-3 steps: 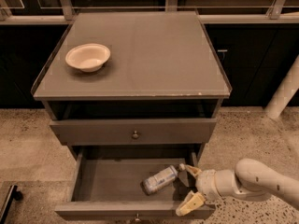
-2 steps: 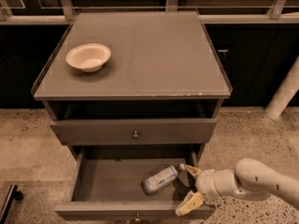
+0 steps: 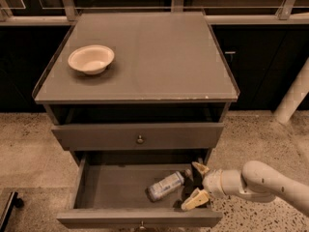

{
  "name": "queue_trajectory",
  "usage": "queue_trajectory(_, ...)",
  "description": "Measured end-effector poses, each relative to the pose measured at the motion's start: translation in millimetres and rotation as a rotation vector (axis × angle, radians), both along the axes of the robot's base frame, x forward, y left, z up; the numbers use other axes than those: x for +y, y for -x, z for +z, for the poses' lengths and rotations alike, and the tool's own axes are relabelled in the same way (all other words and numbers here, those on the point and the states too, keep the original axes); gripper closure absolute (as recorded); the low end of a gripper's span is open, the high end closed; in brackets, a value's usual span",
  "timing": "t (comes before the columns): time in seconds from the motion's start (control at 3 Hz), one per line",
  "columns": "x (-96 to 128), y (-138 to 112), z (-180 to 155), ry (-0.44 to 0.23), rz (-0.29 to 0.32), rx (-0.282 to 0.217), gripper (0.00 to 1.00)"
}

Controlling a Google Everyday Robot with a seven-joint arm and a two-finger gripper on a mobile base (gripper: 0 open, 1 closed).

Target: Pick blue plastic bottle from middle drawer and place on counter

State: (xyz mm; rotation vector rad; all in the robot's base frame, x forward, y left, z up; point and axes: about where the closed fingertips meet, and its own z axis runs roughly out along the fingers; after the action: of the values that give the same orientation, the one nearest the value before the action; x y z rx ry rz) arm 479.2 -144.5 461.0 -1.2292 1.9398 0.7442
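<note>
The fingers of my gripper should close on the cap end [image 3: 178, 179] of the whitish-grey plastic bottle that lies in the open middle drawer.
The whitish-grey plastic bottle [image 3: 165, 186] lies on its side in the open middle drawer [image 3: 96, 218], right of centre, cap toward the right. My gripper [image 3: 197, 183] reaches in from the right at the drawer's right end, just beyond the cap. It is open, with one cream fingertip [image 3: 199, 167] behind and one [image 3: 195, 200] in front, and holds nothing. The counter [image 3: 159, 57] is the grey cabinet top above.
A cream round bowl [image 3: 91, 59] stands on the counter's left side. A closed drawer with a round knob [image 3: 140, 139] sits above the open one, with an open recess over it. A white post [image 3: 294, 93] stands on the speckled floor at the right.
My gripper has shifted slightly upward in the picture, deeper along the drawer's right end. The bottle has not moved.
</note>
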Motion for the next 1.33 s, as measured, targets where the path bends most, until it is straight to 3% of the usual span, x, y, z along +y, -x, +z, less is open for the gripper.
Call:
queue_trajectory(0.67, 5, -35, -22, -0.019, -0.024, -0.023, 0.0)
queue_trajectory(1.33, 30, -64, -40, -0.004, 0.028, -0.036, 0.0)
